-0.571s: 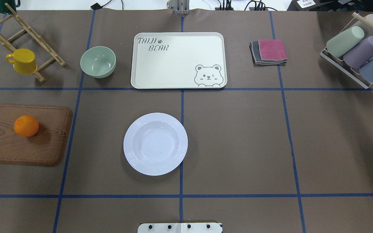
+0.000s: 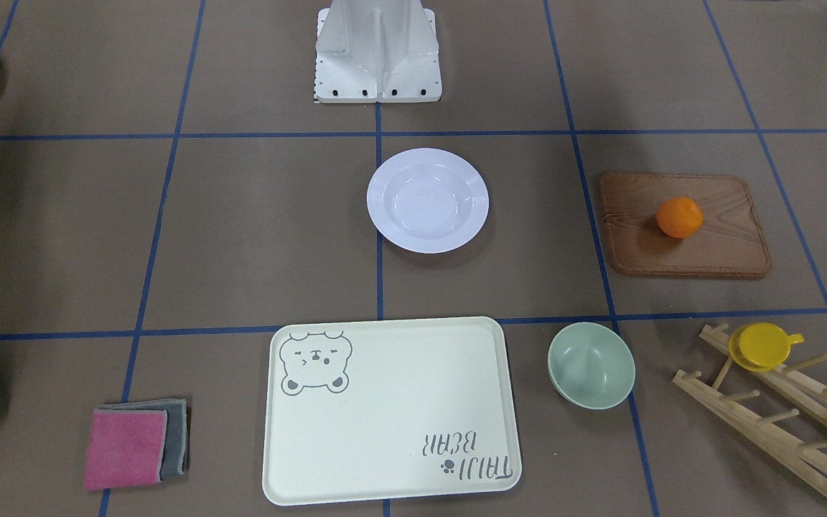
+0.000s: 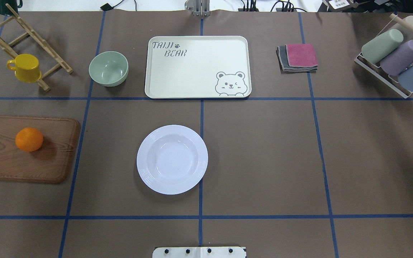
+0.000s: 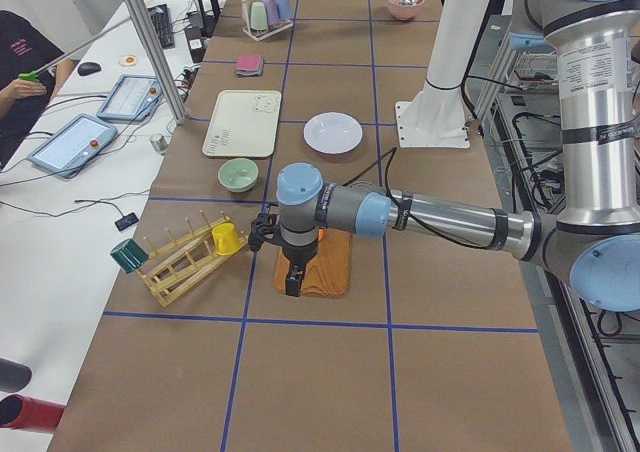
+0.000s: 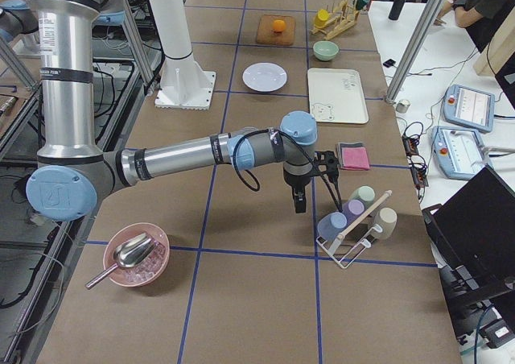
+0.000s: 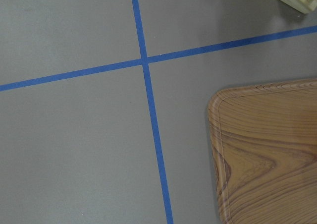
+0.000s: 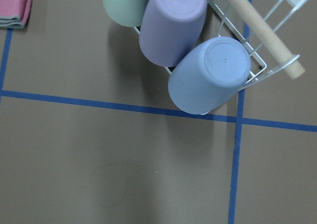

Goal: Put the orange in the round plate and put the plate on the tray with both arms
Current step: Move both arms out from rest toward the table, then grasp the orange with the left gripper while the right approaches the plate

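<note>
The orange is on the brown wooden board. My left gripper needs to go there next and take hold of the orange's sides (image 2: 679, 218).
The orange (image 3: 29, 139) rests on a brown wooden board (image 3: 31, 165) at the table's left side. An empty white round plate (image 3: 172, 159) lies near the middle, in front of the cream bear tray (image 3: 192, 75), which holds nothing. My left gripper (image 4: 292, 286) shows in the exterior left view, hanging by the board's outer end and hiding most of the orange there, and at the front view's right edge; I cannot tell whether it is open or shut. Only the exterior right view shows my right gripper (image 5: 299, 205), which hangs beside the cup rack (image 5: 354, 219), and its state cannot be told.
A pale green bowl (image 3: 108, 68) sits left of the tray. A yellow cup (image 3: 25, 67) hangs on a wooden rack (image 3: 31, 36). Folded cloths (image 3: 298, 57) lie right of the tray. A pink bowl with a scoop (image 5: 135, 255) is at the right end. A person sits by tablets (image 4: 85, 137).
</note>
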Tool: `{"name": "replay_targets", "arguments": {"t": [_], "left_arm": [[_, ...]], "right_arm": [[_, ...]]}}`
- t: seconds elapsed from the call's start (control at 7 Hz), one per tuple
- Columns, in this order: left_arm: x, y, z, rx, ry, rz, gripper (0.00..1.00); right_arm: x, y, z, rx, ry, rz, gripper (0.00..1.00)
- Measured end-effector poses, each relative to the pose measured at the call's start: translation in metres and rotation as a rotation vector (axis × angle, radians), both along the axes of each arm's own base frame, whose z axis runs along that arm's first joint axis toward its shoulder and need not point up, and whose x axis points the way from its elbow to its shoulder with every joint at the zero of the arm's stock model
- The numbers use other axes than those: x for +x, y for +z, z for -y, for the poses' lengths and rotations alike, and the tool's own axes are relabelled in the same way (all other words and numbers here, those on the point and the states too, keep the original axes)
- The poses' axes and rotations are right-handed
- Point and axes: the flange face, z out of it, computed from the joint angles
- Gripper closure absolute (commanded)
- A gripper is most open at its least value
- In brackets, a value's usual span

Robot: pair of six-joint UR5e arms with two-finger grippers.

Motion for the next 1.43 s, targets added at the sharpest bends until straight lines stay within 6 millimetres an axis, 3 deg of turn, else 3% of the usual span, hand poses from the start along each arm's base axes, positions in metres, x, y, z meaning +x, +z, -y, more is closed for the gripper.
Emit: {"name": "replay_targets", "arguments": {"t": [0.29, 0.43, 0.86, 1.43], "left_arm": [[0.016, -0.026, 0.017, -0.04, -0.062, -0.068, 0.02], [0.034, -0.037, 0.025, -0.057, -0.062, -0.092, 0.02], [0.083, -0.053, 0.031, -0.102, -0.093, -0.124, 0.01], [0.154, -0.06, 0.023, -0.141, -0.159, -0.134, 0.01]], "right_arm": [[-0.06, -0.075, 0.02, -0.067, -0.007, 0.143, 0.0], [-0.09, -0.1, 0.022, -0.041, -0.032, 0.186, 0.0], [-0.181, -0.136, -0.002, -0.045, -0.069, 0.32, 0.0], [-0.303, -0.17, -0.075, -0.127, 0.021, 0.533, 0.01]]}}
